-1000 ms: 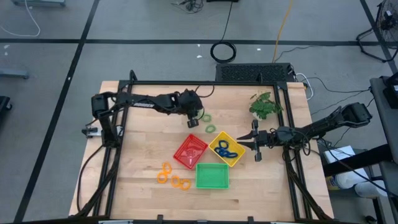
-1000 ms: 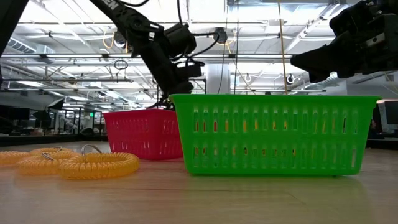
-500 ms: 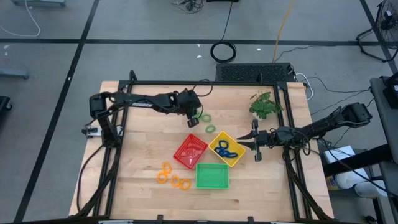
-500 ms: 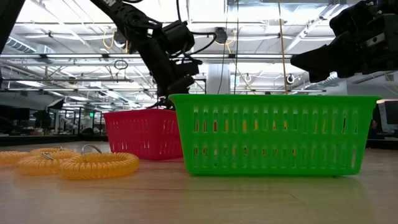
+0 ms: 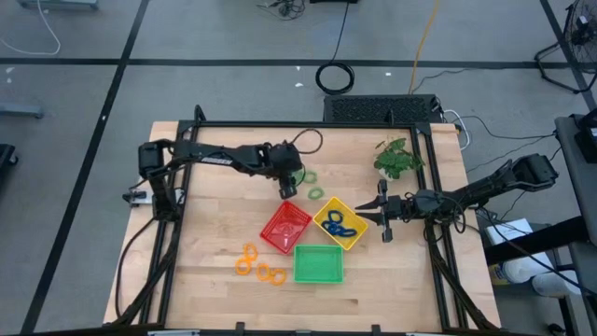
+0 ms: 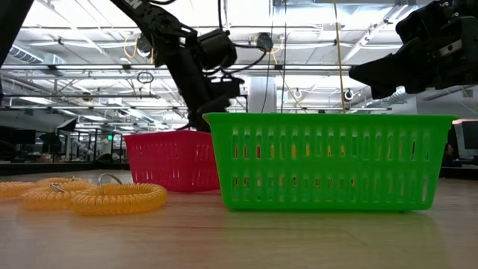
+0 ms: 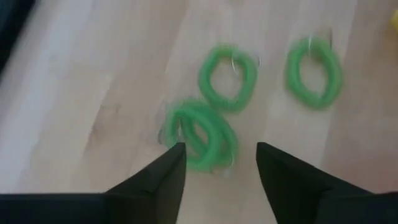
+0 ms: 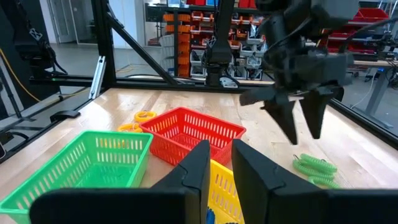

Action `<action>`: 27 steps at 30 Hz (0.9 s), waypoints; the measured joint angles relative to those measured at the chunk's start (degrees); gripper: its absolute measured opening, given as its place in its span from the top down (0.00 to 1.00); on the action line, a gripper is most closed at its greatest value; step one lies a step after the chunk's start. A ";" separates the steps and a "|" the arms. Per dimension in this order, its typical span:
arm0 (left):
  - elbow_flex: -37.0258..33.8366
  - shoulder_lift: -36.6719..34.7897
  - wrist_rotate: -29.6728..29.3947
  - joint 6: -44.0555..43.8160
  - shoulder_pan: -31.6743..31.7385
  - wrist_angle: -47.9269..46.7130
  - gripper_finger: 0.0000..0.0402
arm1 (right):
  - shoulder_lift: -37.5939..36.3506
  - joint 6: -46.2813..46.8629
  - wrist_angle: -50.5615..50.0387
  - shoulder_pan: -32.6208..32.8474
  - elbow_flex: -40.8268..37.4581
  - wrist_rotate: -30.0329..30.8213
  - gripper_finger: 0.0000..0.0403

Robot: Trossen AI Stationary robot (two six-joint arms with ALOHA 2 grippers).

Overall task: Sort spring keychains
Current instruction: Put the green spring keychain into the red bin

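Observation:
I should lower my left gripper's open fingers, which are still above the overlapping green keychains, and close them on a single loop [image 7: 216, 138] to lift that keychain alone.
My left gripper [image 5: 288, 189] points down, open, just above a cluster of green spring keychains [image 5: 311, 183] lying flat on the table behind the trays. In the left wrist view its fingers [image 7: 169, 171] stand on either side of an overlapping pair of green keychains [image 7: 200, 138]; two more green loops [image 7: 227, 78] [image 7: 314, 71] lie beyond. Orange keychains [image 5: 257, 267] lie on the table left of the green tray [image 5: 318, 263]. Blue keychains [image 5: 340, 225] rest in the yellow tray [image 5: 358, 233]. My right gripper [image 5: 383, 213] waits beside the yellow tray, open by a narrow gap.
The red tray [image 5: 285, 227], yellow tray and green tray sit close together at the table's middle. A leafy plant [image 5: 396, 157] stands near the far right corner. Bare wood lies along the table's left side and near edge. In the low view the green tray [image 6: 328, 161] hides the gripper's tips.
My left gripper has moved a little toward the near edge and come down toward the green keychains, staying open. The keychains and trays have not moved.

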 joint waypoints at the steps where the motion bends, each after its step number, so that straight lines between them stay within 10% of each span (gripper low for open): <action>1: 0.00 0.88 -0.06 0.64 -0.19 0.02 0.47 | -0.01 0.01 0.02 0.00 0.00 0.00 0.86; 27: -0.02 5.90 -7.56 5.46 -0.22 3.66 0.43 | 0.07 0.01 0.01 0.00 0.00 0.01 0.86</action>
